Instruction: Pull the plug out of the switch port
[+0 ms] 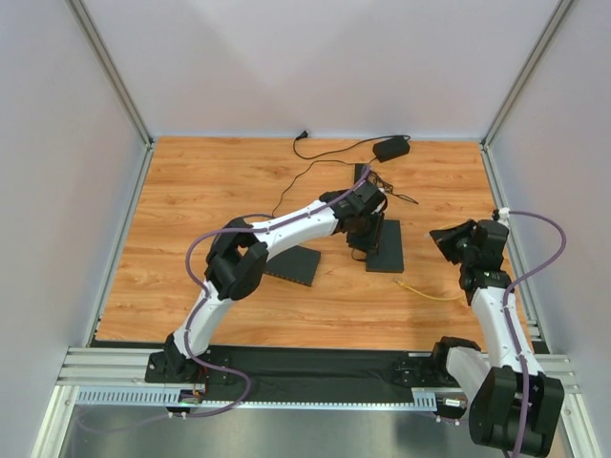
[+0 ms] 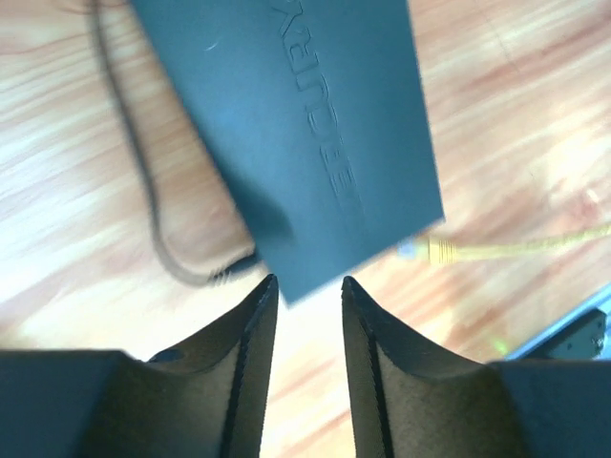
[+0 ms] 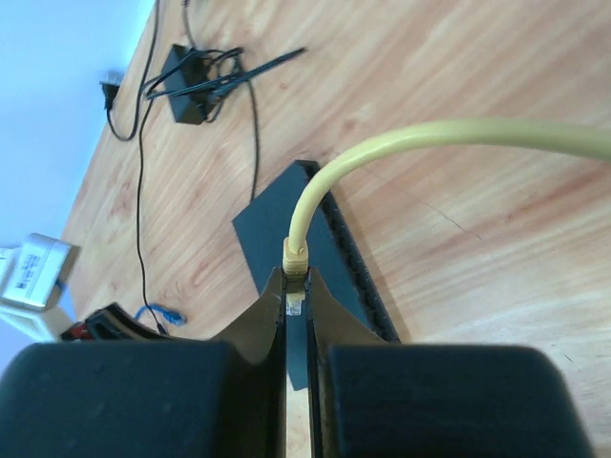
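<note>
My right gripper has the yellow plug. It will let go of the plug on the wood [image 1: 213,273] under the elbow of my left gripper's arm.
The switch [image 1: 389,250], a flat black oblong box, lies mid-table. It fills the top of the left wrist view [image 2: 315,124] and lies under my right fingers in the right wrist view [image 3: 272,219]. My right gripper [image 1: 445,239] [image 3: 296,272] is shut on the yellow plug [image 3: 295,258] and holds it above the switch, out of any socket. Its yellow cable [image 3: 430,134] arcs away to the right. My left gripper [image 1: 363,239] [image 2: 308,281] is open and empty over a corner of the switch. The cable's other yellow end [image 2: 434,250] lies by the switch's edge.
A squarer black slab [image 1: 291,265] lies left of the switch under my left arm. A black power adapter [image 1: 391,148] with thin black cords lies at the back. Yellow cable [image 1: 430,292] trails on the wood near my right arm. Grey walls enclose the table.
</note>
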